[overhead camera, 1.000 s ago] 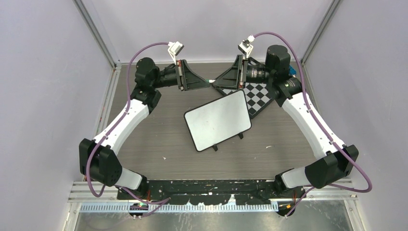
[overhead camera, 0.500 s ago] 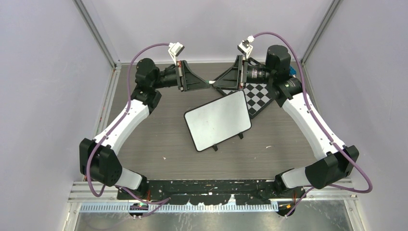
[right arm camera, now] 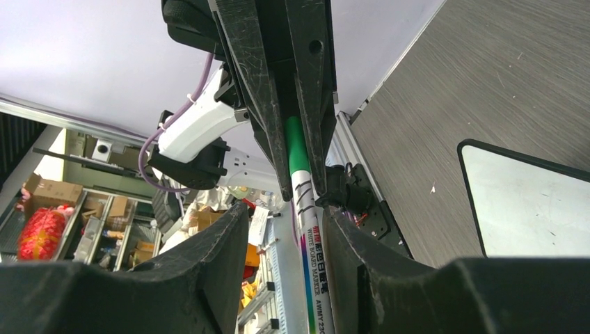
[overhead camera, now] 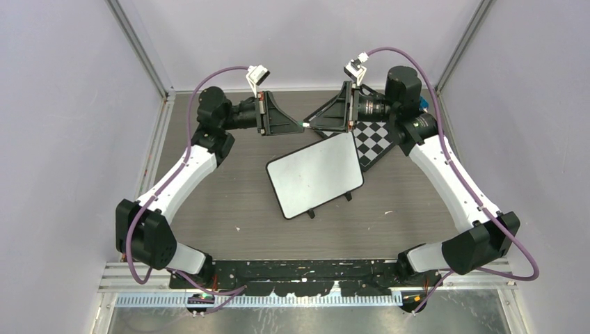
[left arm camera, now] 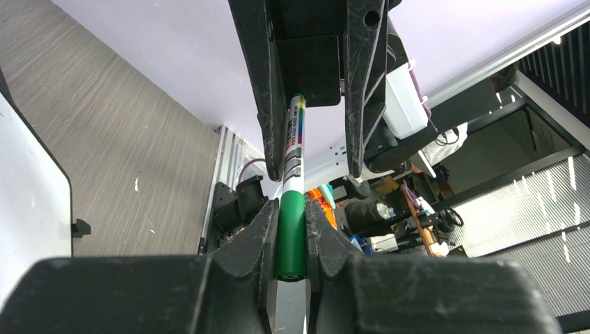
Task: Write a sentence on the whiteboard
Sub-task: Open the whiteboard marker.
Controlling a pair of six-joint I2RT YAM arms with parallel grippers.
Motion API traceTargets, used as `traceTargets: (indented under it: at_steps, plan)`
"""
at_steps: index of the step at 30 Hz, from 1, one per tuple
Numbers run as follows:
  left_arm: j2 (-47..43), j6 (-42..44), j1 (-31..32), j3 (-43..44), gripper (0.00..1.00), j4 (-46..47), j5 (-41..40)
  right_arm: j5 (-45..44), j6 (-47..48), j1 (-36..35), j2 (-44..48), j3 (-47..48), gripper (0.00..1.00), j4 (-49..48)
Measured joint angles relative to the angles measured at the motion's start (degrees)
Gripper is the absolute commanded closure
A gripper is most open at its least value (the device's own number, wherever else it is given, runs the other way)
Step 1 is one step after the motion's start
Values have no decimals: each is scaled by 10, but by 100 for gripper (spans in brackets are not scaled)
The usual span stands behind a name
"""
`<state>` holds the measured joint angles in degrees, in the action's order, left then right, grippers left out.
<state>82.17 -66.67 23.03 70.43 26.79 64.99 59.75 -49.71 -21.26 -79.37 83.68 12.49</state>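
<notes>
Next, my left gripper lets go of the green cap on the bare table (overhead camera: pixel 204 202) between the whiteboard and that gripper's white forearm.
Above the far side of the table my two grippers meet tip to tip around a whiteboard marker (overhead camera: pixel 305 124). My left gripper (left arm camera: pixel 292 209) is shut on the marker's green cap (left arm camera: pixel 291 240). My right gripper (right arm camera: pixel 285 216) stands open around the white barrel (right arm camera: pixel 309 223); the barrel rests against one finger, with a gap on the other side. The whiteboard (overhead camera: pixel 315 174) lies tilted on the table below them. Its face is blank and the sentence is not in view. Edges of the whiteboard (left arm camera: pixel 28 202) (right arm camera: pixel 529 202) show in both wrist views.
A black-and-white chessboard (overhead camera: pixel 374 141) lies at the back right, partly under the right arm and touching the whiteboard's far corner. Grey walls and metal rails close in the table's left, right and back edges.
The right gripper's jaws have widened a little around the marker's barrel. The left gripper keeps its hold on the cap, and both arms have barely shifted.
</notes>
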Motion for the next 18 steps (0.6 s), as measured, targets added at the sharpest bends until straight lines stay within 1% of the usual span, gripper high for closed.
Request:
traceTargets:
  at_steps: [3, 10, 18]
  plan:
    - [0, -2, 1, 0, 100, 0, 0, 2, 3, 0, 2, 0, 49, 1]
    - [0, -2, 0, 0, 100, 0, -5, 3, 19, -2, 4, 0, 47, 17]
    - [0, 0, -5, 0, 100, -4, -10, 3, 26, -2, 4, 0, 49, 26]
